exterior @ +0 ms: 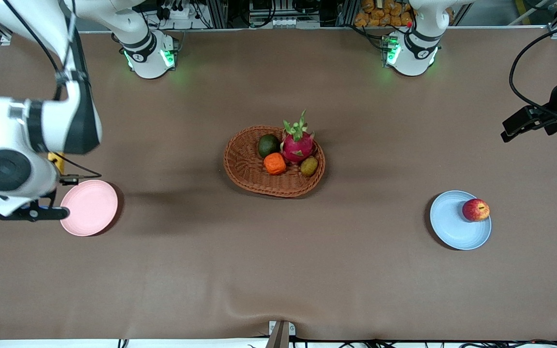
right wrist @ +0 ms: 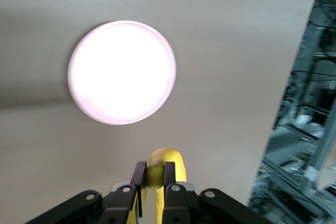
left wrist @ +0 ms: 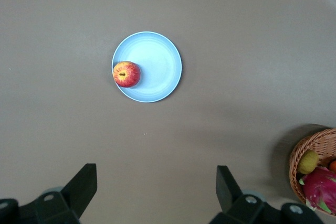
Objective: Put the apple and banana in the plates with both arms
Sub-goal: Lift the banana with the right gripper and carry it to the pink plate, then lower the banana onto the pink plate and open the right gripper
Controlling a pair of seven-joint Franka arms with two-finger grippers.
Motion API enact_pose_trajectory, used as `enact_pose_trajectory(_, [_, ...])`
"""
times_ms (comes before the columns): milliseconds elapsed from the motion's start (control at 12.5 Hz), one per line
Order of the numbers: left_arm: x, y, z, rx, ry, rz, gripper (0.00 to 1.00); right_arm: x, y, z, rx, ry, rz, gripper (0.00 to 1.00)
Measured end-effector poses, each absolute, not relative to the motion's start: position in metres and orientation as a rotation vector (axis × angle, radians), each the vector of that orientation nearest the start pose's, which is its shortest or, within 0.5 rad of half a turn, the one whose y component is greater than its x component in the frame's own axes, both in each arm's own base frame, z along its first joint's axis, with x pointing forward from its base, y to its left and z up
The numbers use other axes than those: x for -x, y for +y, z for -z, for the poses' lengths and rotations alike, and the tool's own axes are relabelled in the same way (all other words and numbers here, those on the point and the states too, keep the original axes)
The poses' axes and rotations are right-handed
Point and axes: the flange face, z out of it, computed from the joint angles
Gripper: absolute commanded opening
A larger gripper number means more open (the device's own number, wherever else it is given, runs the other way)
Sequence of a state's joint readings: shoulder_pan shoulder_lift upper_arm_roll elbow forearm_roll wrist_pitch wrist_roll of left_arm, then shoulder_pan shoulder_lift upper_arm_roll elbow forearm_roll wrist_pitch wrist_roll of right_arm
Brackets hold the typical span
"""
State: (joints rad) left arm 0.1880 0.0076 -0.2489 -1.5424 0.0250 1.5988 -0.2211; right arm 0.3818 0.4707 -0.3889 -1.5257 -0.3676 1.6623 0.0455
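Next, my right gripper sets the yellow banana down for me, placing it on the middle of the pale pink plate (exterior: 86, 203) (right wrist: 122, 73). The banana is still in the air beside that plate.
The red apple (exterior: 476, 210) lies in the pale blue plate (exterior: 452, 227), by its rim, toward the left arm's end of the table. My left gripper (left wrist: 156, 187) is open and empty, high over bare table beside that plate (left wrist: 157, 61); the apple also shows in the left wrist view (left wrist: 126, 74). My right gripper (right wrist: 153, 174) is shut on the yellow banana (right wrist: 168, 162) and holds it in the air just beside the pale pink plate (right wrist: 122, 72). In the front view the right arm's wrist hides all but a bit of the banana (exterior: 57, 162), next to the pink plate (exterior: 89, 208).
A brown wicker basket (exterior: 244, 164) stands mid-table with a pink dragon fruit (exterior: 298, 145), an orange ridged fruit (exterior: 274, 163) and two greenish fruits. The basket's rim shows in the left wrist view (left wrist: 299, 156). The table edge lies near the pink plate.
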Motion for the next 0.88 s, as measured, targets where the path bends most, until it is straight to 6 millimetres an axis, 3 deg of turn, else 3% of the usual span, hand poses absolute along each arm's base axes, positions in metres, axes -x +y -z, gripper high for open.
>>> enact_pose_trajectory(160, [-0.558,-0.033,-0.638,3.115,-0.244,0.084,1.00,-0.669,-0.023,-0.341,-2.489,0.124,0.359,0.00])
enact_pose_trajectory(399, [-0.557,-0.034,-0.640,3.114,-0.242,0.090,1.00,-0.684,-0.025,-0.282,-2.424,0.194,0.333,0.00])
enact_pose_trajectory(878, [-0.557,-0.034,-0.637,3.114,-0.241,0.079,1.00,-0.705,0.012,-0.233,-2.305,0.261,0.092,0.00])
